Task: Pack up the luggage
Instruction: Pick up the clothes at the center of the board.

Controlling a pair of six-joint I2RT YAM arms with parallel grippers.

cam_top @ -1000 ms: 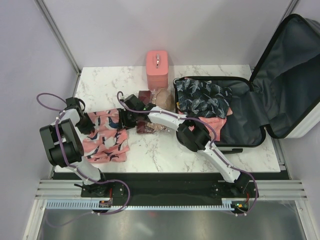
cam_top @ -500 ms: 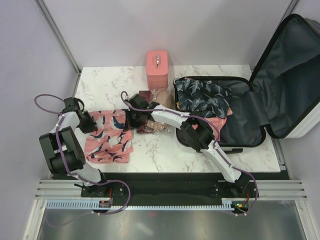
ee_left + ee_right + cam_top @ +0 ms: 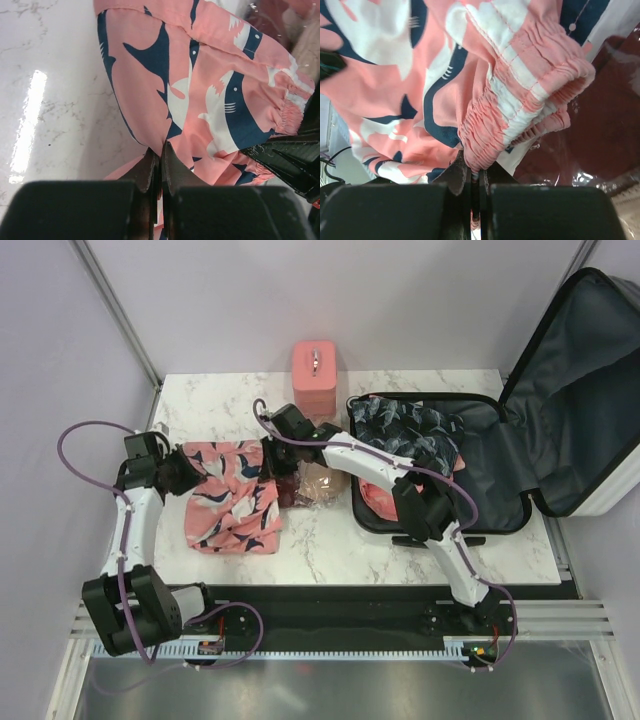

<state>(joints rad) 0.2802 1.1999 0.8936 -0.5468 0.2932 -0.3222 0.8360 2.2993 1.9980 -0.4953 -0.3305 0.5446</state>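
Next, I release the pink shark-print shorts from my right gripper over the dark patterned clothes in the luggage (image 3: 406, 452).
The luggage (image 3: 500, 475) lies open at the right of the table, its lid (image 3: 580, 390) leaning up and back; dark patterned and pink clothes fill its left part. Pink shark-print shorts (image 3: 235, 502) hang stretched above the table's left half. My left gripper (image 3: 183, 472) is shut on their left edge (image 3: 161, 145). My right gripper (image 3: 272, 462) is shut on their gathered waistband (image 3: 479, 165) at the right end. The shorts' pink cloth (image 3: 200, 90) fills part of the left wrist view, with bare table at its left.
A pink box-shaped case (image 3: 313, 373) stands at the back of the table. Dark red and beige packets in clear wrap (image 3: 312, 485) lie between the shorts and the luggage; the dark red wrap (image 3: 600, 130) shows beside the waistband.
Both grippers closed on the shorts and lifted them off the table. The shorts moved up and to the right, spread between the two arms.
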